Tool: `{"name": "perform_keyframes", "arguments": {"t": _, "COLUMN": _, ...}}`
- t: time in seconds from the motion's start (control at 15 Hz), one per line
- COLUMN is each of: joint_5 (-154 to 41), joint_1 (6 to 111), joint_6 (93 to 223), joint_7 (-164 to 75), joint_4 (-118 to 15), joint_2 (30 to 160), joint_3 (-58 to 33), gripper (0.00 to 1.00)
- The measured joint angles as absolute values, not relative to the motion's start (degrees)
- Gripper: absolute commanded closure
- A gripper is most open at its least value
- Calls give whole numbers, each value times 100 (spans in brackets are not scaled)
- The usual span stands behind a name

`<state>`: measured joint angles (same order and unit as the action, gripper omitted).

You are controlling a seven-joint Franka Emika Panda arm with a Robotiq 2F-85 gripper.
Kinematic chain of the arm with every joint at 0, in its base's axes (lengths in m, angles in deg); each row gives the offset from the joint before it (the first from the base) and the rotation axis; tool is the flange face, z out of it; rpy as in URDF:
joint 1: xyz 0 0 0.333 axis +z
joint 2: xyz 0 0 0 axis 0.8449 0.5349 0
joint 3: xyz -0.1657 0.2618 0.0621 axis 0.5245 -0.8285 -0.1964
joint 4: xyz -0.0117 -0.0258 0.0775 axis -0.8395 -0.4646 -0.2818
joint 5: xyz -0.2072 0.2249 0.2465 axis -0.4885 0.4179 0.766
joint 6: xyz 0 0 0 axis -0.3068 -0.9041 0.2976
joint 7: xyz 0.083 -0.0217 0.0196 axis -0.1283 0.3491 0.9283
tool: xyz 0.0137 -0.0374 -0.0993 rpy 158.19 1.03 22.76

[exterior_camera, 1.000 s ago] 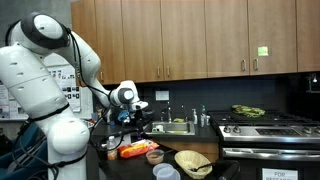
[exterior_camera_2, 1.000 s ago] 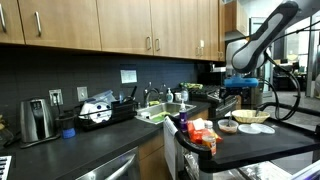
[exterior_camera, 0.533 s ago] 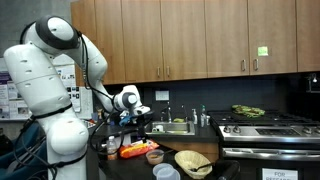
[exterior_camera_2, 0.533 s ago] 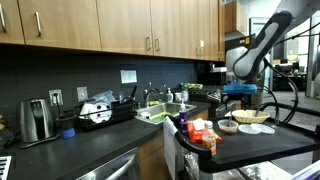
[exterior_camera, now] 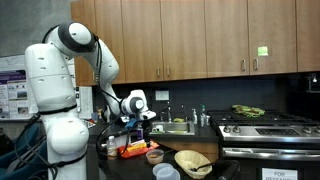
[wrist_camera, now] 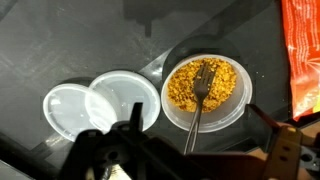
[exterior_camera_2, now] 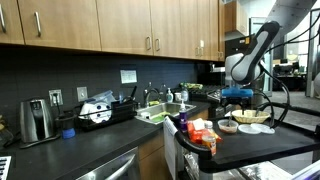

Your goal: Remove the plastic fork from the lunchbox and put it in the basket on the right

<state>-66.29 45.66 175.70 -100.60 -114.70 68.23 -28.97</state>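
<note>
The robot's gripper will next go down to the plastic fork's handle end (wrist_camera: 189, 146), just past the rim of the lunchbox, and close there.
In the wrist view a round clear lunchbox (wrist_camera: 225, 108) holds yellow food. A dark plastic fork (wrist_camera: 199, 96) lies in it, tines in the food and handle pointing over the near rim. My gripper (wrist_camera: 195, 140) is open and empty above the handle end, one dark finger on each side. In both exterior views the gripper (exterior_camera: 140, 118) (exterior_camera_2: 238, 97) hangs above the counter. The tan woven basket (exterior_camera: 193, 162) sits at the counter's front; it also shows in an exterior view (exterior_camera_2: 251, 117). The lunchbox (exterior_camera_2: 228, 126) is below the gripper.
Two white round lids (wrist_camera: 95, 103) lie next to the lunchbox. An orange-red snack bag (wrist_camera: 303, 55) lies on its other side and also shows in an exterior view (exterior_camera: 135, 150). A white cup (exterior_camera: 165, 172) stands in the sink. A sink and stove are behind.
The arm has swung over and lowered, bringing the gripper down closer to the counter above the lunchbox. Nothing on the counter has moved.
</note>
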Motion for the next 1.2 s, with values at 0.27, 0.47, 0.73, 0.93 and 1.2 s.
{"name": "perform_keyframes", "arguments": {"t": 0.27, "joint_5": -6636, "joint_1": 4588, "joint_6": 17595, "joint_7": -10061, "joint_4": -11407, "joint_2": 6911, "joint_3": -2849, "gripper": 0}}
{"name": "perform_keyframes", "arguments": {"t": 0.47, "joint_5": -6636, "joint_1": 4595, "joint_6": 17596, "joint_7": -10061, "joint_4": -11407, "joint_2": 6915, "joint_3": -2849, "gripper": 0}}
{"name": "perform_keyframes", "arguments": {"t": 0.73, "joint_5": -6636, "joint_1": 4600, "joint_6": 17597, "joint_7": -10062, "joint_4": -11407, "joint_2": 6919, "joint_3": -2849, "gripper": 0}}
{"name": "perform_keyframes", "arguments": {"t": 0.93, "joint_5": -6636, "joint_1": 4631, "joint_6": 17595, "joint_7": -10062, "joint_4": -11407, "joint_2": 6923, "joint_3": -2816, "gripper": 0}}
{"name": "perform_keyframes", "arguments": {"t": 1.2, "joint_5": -6636, "joint_1": 4782, "joint_6": 17595, "joint_7": -10062, "joint_4": -11348, "joint_2": 6961, "joint_3": -2628, "gripper": 0}}
